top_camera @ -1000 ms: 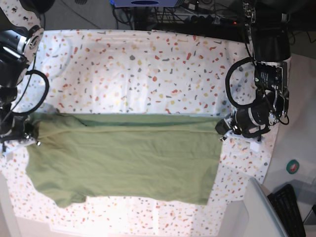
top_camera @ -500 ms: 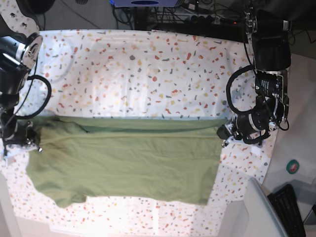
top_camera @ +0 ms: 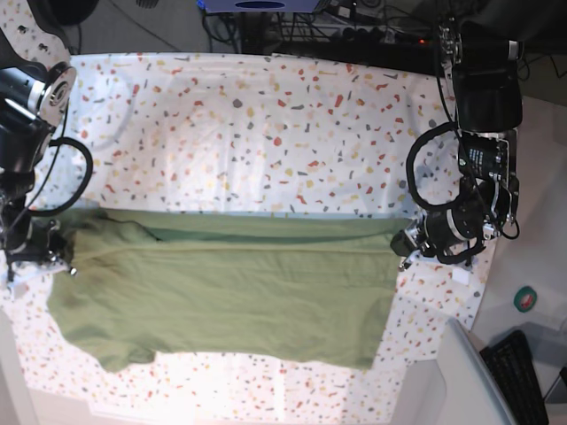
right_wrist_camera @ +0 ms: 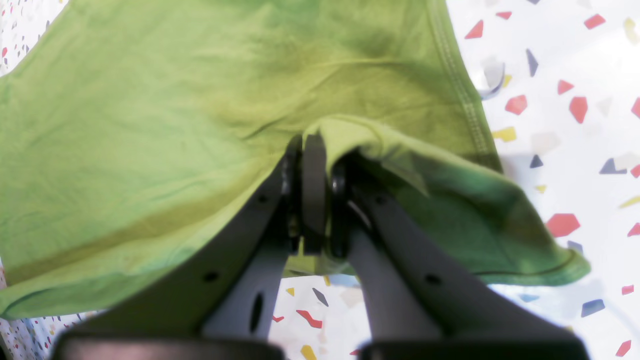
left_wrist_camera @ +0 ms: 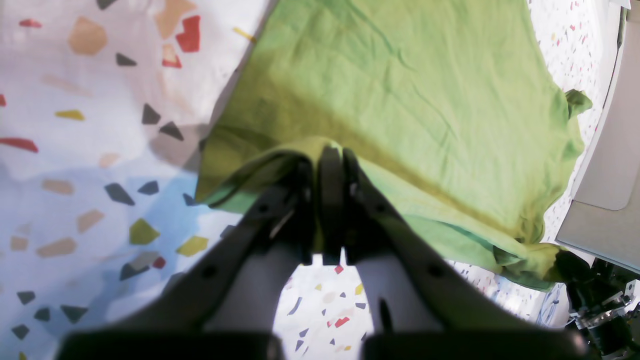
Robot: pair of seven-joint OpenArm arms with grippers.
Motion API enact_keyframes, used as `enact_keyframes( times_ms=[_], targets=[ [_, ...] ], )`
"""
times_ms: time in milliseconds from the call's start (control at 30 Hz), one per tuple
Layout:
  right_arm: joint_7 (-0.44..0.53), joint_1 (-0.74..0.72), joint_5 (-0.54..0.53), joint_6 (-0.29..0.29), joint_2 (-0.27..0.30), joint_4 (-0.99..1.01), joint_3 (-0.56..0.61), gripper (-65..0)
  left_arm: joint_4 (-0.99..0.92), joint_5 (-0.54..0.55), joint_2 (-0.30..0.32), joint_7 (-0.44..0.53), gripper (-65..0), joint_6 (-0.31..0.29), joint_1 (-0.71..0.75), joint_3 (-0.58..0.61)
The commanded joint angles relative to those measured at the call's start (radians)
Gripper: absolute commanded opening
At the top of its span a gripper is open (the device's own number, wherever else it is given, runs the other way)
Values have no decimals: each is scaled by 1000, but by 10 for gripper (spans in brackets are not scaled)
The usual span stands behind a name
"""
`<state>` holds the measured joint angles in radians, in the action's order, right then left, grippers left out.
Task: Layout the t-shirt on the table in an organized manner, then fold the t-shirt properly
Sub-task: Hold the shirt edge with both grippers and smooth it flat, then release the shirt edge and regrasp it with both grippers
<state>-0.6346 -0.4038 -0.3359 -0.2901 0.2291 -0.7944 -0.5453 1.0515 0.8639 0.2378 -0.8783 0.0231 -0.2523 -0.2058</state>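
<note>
My right gripper is pinching a fold away from the t-shirt's loose corner. I will open it, grab the t-shirt nearer that corner (right_wrist_camera: 567, 267) and pull it toward me.
The olive-green t-shirt (top_camera: 230, 288) lies spread across the near half of the speckled table (top_camera: 266, 124), with its far edge lifted and folded toward the near side. My left gripper (top_camera: 406, 241) is at the shirt's right corner and is shut on the cloth; the left wrist view shows its fingers (left_wrist_camera: 330, 170) pinching a fold of the t-shirt (left_wrist_camera: 400, 85). My right gripper (top_camera: 64, 252) is at the shirt's left end, shut on a fold of the t-shirt (right_wrist_camera: 150, 125) in the right wrist view (right_wrist_camera: 314, 150).
A plain grey bin (top_camera: 469, 381) stands at the near right corner; the left wrist view (left_wrist_camera: 605, 165) shows another grey object at the table's left side. A green tape roll (top_camera: 526, 298) and a black keyboard (top_camera: 523, 376) lie off the table to the right. Cables run along the far edge.
Both grippers have moved toward the near side, carrying the shirt's lifted far edge with them. The fold line now sits lower on the table.
</note>
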Motion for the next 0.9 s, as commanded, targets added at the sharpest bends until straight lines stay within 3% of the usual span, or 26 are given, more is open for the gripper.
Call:
enact_keyframes(
  times_ms=[0,100,133,267,333,400,433,567,700,800,867],
  targets=[
    [19,-27,-13,-1,17,-16,-2,-597,13,10,8,15,-650,-7,-34,-2],
    [17,-27,-15,-1,17,-20,-11,-462,-14,10,7,17,-650,-7,-37,-10],
    [17,-27,-15,-1,17,-20,-11,-419,-27,10,7,24,-614,-7,-40,-14],
    [19,-27,-19,-1,17,-24,-12,-270,-66,15,5,133,-323,-9,-63,-5],
    [19,-17,-21,-1,14,-66,-17,-260,-67,16,2,193,-201,-10,-64,-5],
    [15,18,-21,-4,3,-152,-72,-260,-61,18,-8,233,-130,-13,-66,-14],
    [14,36,-27,-4,-18,-208,-109,-260,-38,18,-10,248,-112,-22,-63,-14],
    [-40,150,-113,-4,-75,-492,-210,-255,186,16,-8,259,-128,-156,41,-16],
    [-141,259,-256,-2,-121,-690,-295,-255,327,15,-25,264,-133,-163,210,-103],
    [-202,316,-335,-2,-159,-724,-388,-255,326,13,-93,264,-133,-165,296,-263],
    [-221,340,-345,-1,-182,-704,-434,-257,326,11,-116,261,-132,-167,327,-307]
  ],
)
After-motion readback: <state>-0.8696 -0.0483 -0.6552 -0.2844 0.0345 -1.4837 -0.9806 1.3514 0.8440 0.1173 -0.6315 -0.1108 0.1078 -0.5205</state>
